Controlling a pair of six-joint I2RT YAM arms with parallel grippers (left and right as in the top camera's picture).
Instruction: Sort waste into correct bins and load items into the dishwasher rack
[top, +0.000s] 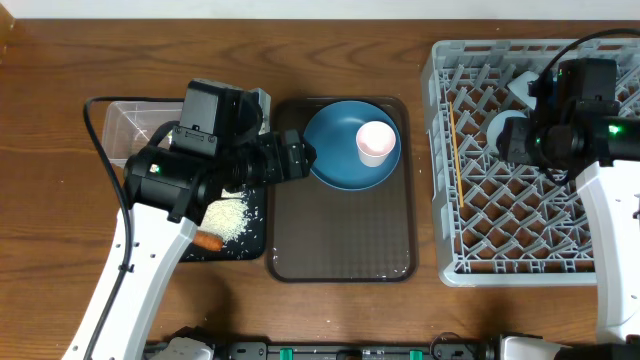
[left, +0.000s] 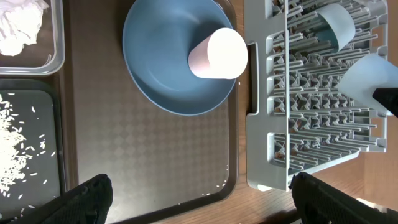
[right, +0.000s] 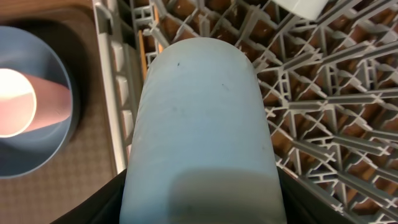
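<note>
The pale-pink cup on the dark-blue plate is next, so my left gripper needs to go to it and grab the cup's rim (top: 359, 140) (left: 210, 65), on the side away from the rack.
My left gripper (left: 208, 199) stands open and empty over the brown serving tray, just left of the dark-blue plate (top: 335, 160). A pale-pink cup (left: 217, 53) rests on that plate. My right gripper (right: 202, 199) is shut on the light-blue cup (right: 202, 124), held over the grey dishwasher rack (top: 530, 230). The chopsticks (top: 453, 150) lie along the rack's left side, and the bowl (top: 525, 85) is at its back. Rice (top: 228, 215) and a carrot (top: 208, 240) sit in the black tray (top: 255, 235). White tissue (left: 18, 25) lies in the clear tub (top: 120, 125).
The brown serving tray (top: 340, 235) lies between the bins and the rack, with a few rice grains (left: 221, 180) near its front right corner. My left arm covers much of the tub and the black tray from above.
</note>
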